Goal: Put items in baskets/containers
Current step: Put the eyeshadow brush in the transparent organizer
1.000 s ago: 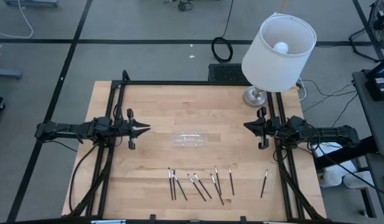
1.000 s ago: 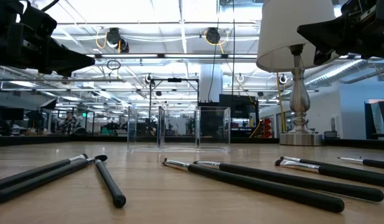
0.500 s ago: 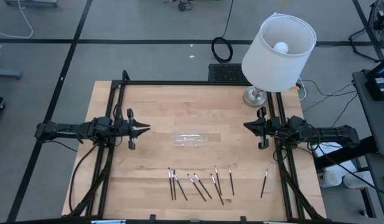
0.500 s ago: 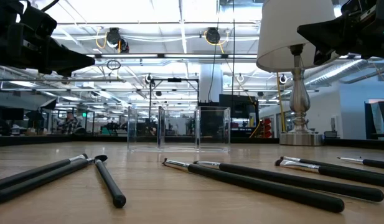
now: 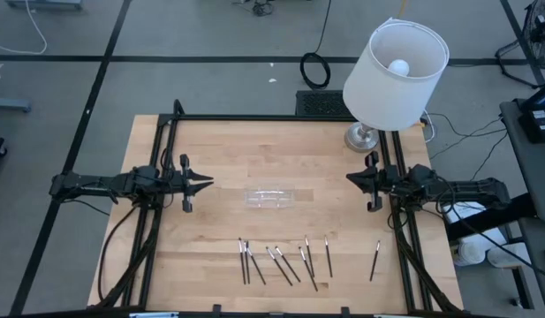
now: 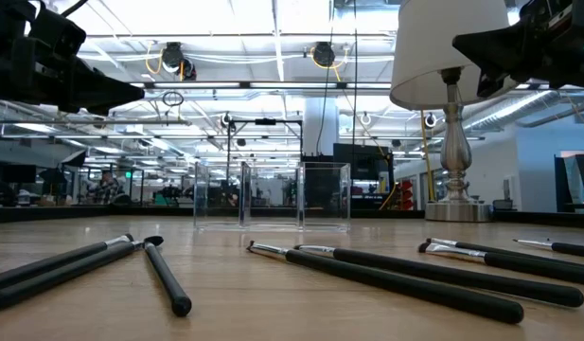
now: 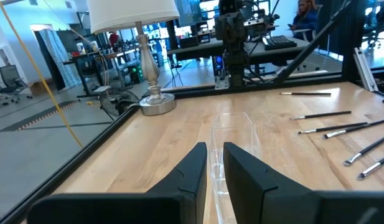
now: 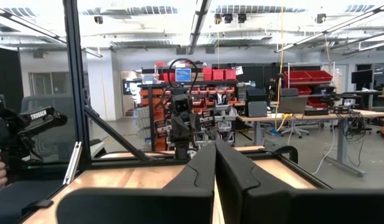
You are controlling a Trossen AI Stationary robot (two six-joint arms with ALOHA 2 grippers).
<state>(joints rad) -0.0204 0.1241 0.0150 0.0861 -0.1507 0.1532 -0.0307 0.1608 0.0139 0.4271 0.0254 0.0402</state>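
The lone stick lies apart from the others. My right gripper will go to it next and close on it just below its silvery end (image 5: 376, 251).
Several thin dark sticks with silvery ends (image 5: 285, 262) lie flat on the wooden table near its near edge, and one more (image 5: 374, 261) lies apart to their right. They also show in the low view (image 6: 386, 275) and the left wrist view (image 7: 332, 127). The clear, deep organizer (image 5: 270, 196) stands on its bottom at the table's middle, with nothing in it (image 6: 271, 194). My left gripper (image 5: 208, 183) hovers left of the organizer, pointing at it, its fingers (image 7: 215, 163) nearly shut with only a narrow slit between them. My right gripper (image 5: 350, 179) hovers right of the organizer, shut (image 8: 215, 155).
A lamp with a white shade (image 5: 396, 62) stands on its metal base (image 5: 360, 137) at the table's far right corner, close behind my right gripper. Black frame rails (image 5: 166, 141) run along the table's left and right sides. Bare wood lies between organizer and sticks.
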